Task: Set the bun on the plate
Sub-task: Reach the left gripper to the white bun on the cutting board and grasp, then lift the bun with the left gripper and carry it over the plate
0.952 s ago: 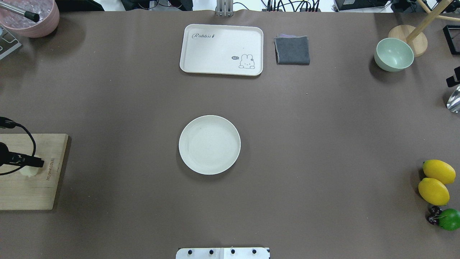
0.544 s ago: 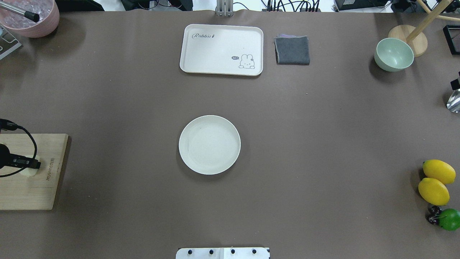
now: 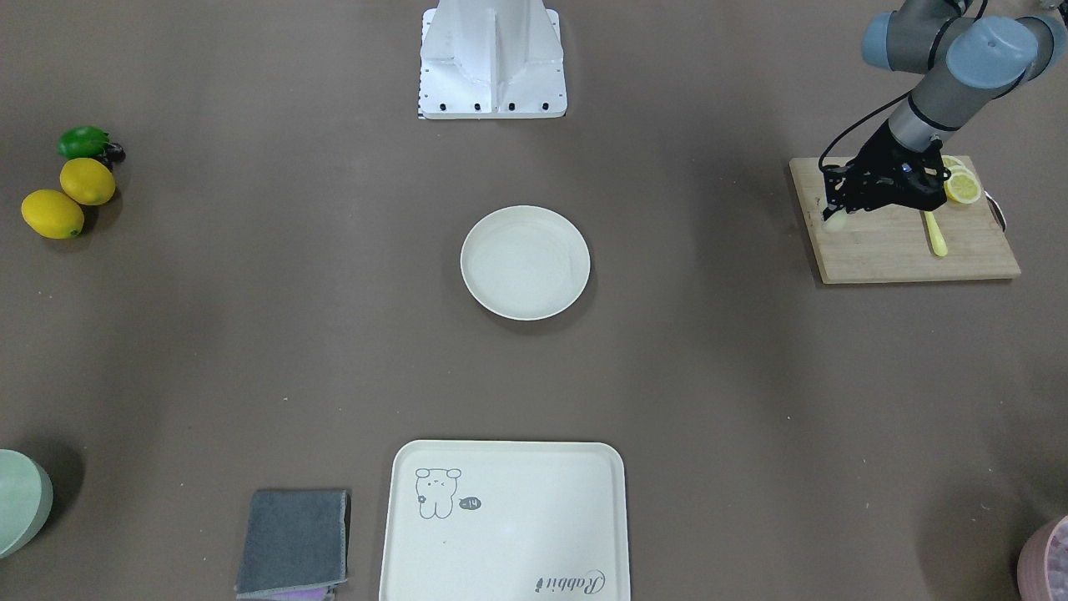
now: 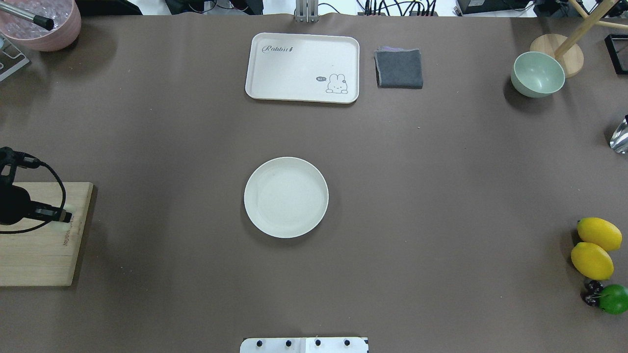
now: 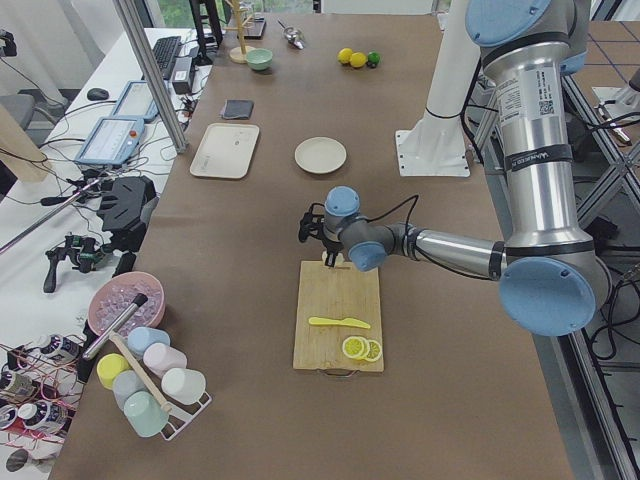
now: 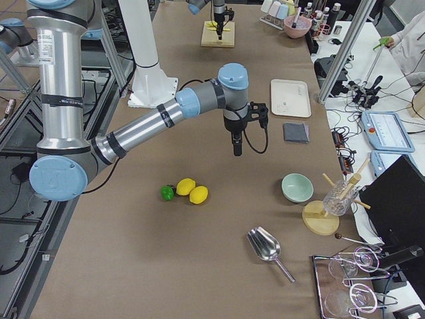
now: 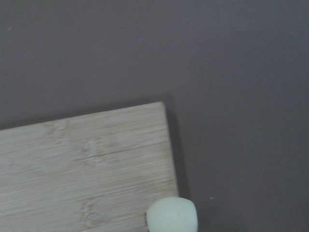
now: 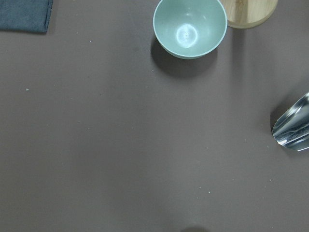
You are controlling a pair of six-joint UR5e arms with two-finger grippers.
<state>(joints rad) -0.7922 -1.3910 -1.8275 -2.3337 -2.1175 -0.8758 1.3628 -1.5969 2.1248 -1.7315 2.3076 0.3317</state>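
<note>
Next, I release the bun from my left gripper on the round cream plate (image 3: pixel 537 241), a little off the plate's middle in the direction of the white stand. The bun is now above the cutting board.
The bun (image 7: pixel 172 216) is a small pale lump at the bottom of the left wrist view, hanging over the corner of the wooden cutting board (image 4: pixel 39 255). My left gripper (image 4: pixel 66 216) is shut on it above the board's inner edge; in the front-facing view the bun (image 3: pixel 832 223) peeks out under the black fingers. The round cream plate (image 4: pixel 286 197) lies bare at the table's middle, well to the right of that gripper. My right gripper (image 6: pixel 237 149) shows only in the exterior right view, hanging over bare table, and I cannot tell whether it is open or shut.
Lemon slices (image 3: pixel 959 185) and a yellow knife (image 3: pixel 934 234) lie on the board. At the far edge are a cream tray (image 4: pixel 302 67), a grey cloth (image 4: pixel 399 68) and a green bowl (image 4: pixel 537 74). Two lemons (image 4: pixel 593 250) and a lime (image 4: pixel 613 299) sit at the right.
My left gripper has moved from the board's middle toward its inner edge, and the bun has gone with it. The dark part at the overhead view's right edge has left the frame.
</note>
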